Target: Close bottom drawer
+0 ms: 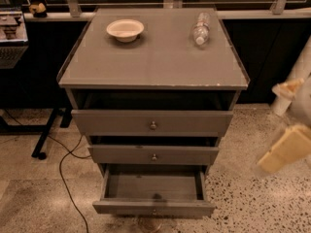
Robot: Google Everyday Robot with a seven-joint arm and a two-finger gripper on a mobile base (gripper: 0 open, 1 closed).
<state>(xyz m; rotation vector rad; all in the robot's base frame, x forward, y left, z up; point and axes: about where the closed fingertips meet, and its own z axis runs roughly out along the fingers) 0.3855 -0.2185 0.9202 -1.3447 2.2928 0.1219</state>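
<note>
I will next close my gripper on the bottom drawer at its front panel's end (204, 208) that is nearest to my gripper.
The bottom drawer (153, 207) of the grey cabinet is pulled well out, showing an empty inside (153, 186). Its slim front panel has a tiny metal knob (154, 211). My gripper (285, 150), cream-coloured and blurred, hangs to the right of the cabinet at about the middle drawer's height. It is well apart from the bottom drawer and touches nothing.
The top drawer (152, 123) and middle drawer (153, 154) sit slightly out. A white bowl (125, 29) and a lying plastic bottle (200, 29) are on the cabinet top (155, 67). A black cable (68, 178) runs over the floor at left, near a desk leg (46, 136).
</note>
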